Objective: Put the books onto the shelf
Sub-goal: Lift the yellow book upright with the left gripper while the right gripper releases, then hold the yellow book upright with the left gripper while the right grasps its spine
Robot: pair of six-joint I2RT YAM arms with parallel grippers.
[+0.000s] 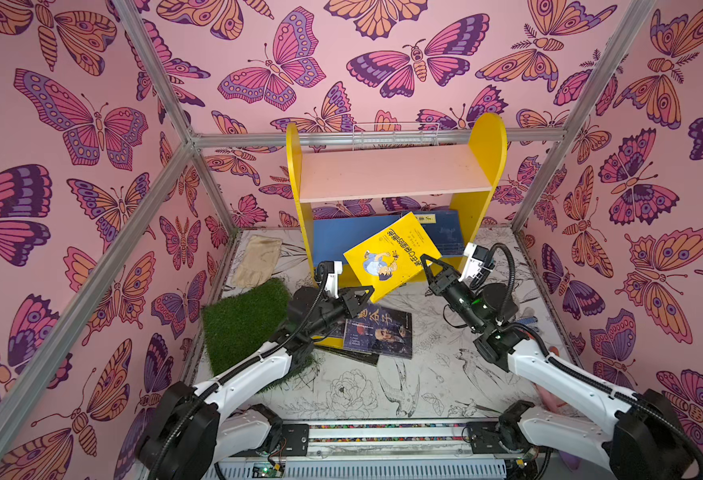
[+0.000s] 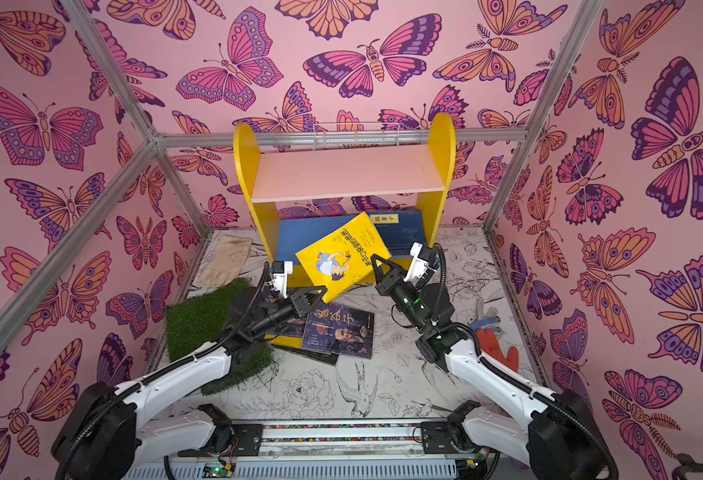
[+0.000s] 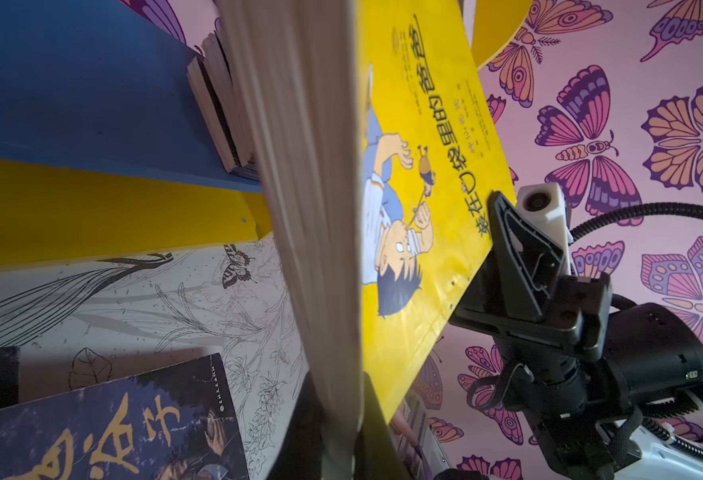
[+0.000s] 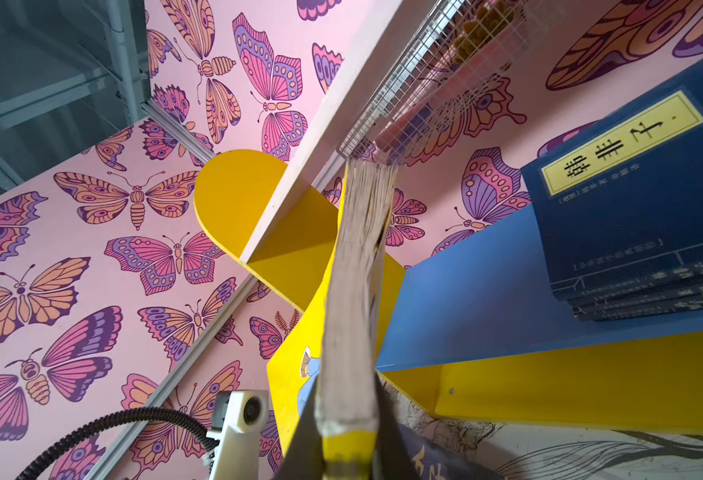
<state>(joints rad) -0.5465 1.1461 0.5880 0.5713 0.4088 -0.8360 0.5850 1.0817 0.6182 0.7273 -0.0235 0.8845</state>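
My right gripper is to open while my left gripper levels the yellow book, which hangs tilted before the blue board, and then take its title-side edge [image 1: 428, 237].
A bright yellow book [image 1: 391, 253] [image 2: 341, 257] hangs tilted in front of the shelf's [image 1: 395, 172] [image 2: 341, 170] blue lower board [image 1: 341, 241]. My left gripper [image 1: 366, 291] [image 3: 337, 399] is shut on its lower corner, with a finger on each side of the page block. My right gripper [image 1: 426, 262] [image 4: 347, 415] is shut on its right edge. Navy books [image 1: 445, 232] [image 4: 632, 199] lie stacked at the right of the lower board. On the floor lies a dark blue book with a portrait [image 1: 378, 330] [image 3: 112, 424], with other books partly hidden beneath it.
A green turf square [image 1: 250, 324] lies under the left arm, and a beige glove [image 1: 258, 259] lies beyond it. A white wire basket [image 1: 395, 135] hangs behind the shelf's pink upper board. An orange glove [image 2: 495, 349] lies by the right arm. Aluminium frame posts and walls enclose the floor.
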